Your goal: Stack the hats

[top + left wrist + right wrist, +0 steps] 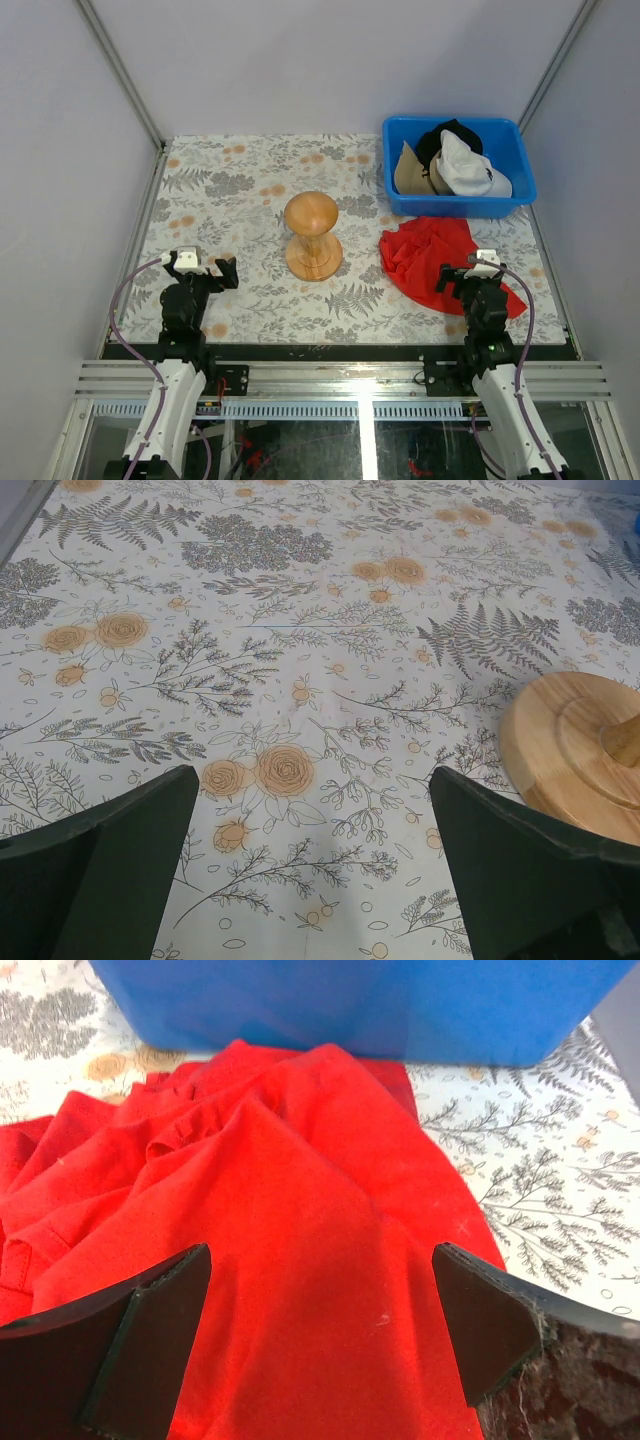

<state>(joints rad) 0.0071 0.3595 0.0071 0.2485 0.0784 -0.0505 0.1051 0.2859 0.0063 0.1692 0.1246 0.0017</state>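
Next, I move my right gripper next to the near edge of the white cap (466, 188) in the blue bin and close it there.
The hats lie piled in a blue bin (510, 200) at the back right. A white cap (470, 170) is on top, a black cap (447, 135) lies behind it, and tan cap fabric (408, 172) shows at the left. I cannot tell the tan caps apart. My left gripper (202, 270) is open and empty, low over the table at the near left; the left wrist view (312, 850) shows only tablecloth between its fingers. My right gripper (470, 284) is open and empty over the red cloth (300, 1170), and also shows in the right wrist view (320, 1330).
A round-topped wooden stand (313, 235) stands mid-table; its base (585, 755) is at the right of the left wrist view. The crumpled red cloth (432, 255) lies just in front of the blue bin's wall (370, 1005). A floral cloth (230, 190) covers the table.
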